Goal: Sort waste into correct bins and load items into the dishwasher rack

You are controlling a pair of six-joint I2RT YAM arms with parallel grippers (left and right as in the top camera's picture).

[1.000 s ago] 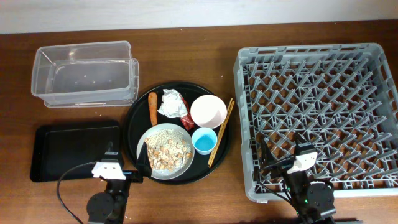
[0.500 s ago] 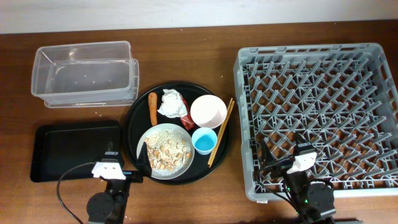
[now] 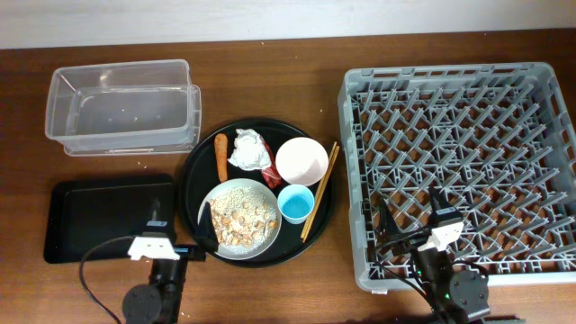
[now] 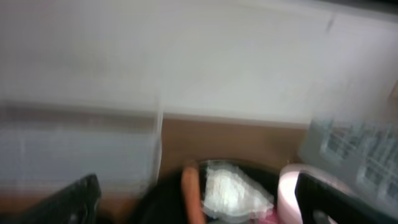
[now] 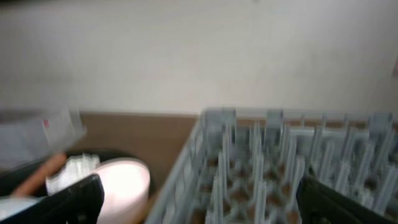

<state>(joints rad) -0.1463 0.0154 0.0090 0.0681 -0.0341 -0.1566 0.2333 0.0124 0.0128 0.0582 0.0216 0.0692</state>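
Note:
The light-blue cup is next for my left gripper, which should go there and grab the cup's rim (image 3: 281,197), on the side beside the plate of beige scraps.
The round black tray (image 3: 194,176) holds an orange carrot stick (image 3: 221,157), crumpled white tissue (image 3: 247,148), a red wrapper (image 3: 269,169), a white bowl (image 3: 301,160), a light-blue cup (image 3: 295,203), wooden chopsticks (image 3: 319,191) and a plate (image 3: 239,218) of beige scraps. The clear tub (image 3: 121,106) and the flat black tray (image 3: 108,216) lie to the left, and the grey rack (image 3: 459,171) to the right. My left gripper (image 3: 183,225) is open and empty at the plate's near-left edge. My right gripper (image 3: 411,211) is open and empty over the rack's front-left corner.
The blurred left wrist view shows the carrot (image 4: 191,196), tissue (image 4: 236,190) and bowl (image 4: 287,193) between the fingers (image 4: 199,208). The right wrist view shows the bowl (image 5: 124,183) and rack (image 5: 280,162) around its fingers (image 5: 202,205). A white wall runs behind the table.
Both arms have risen slightly. The objects have not moved.

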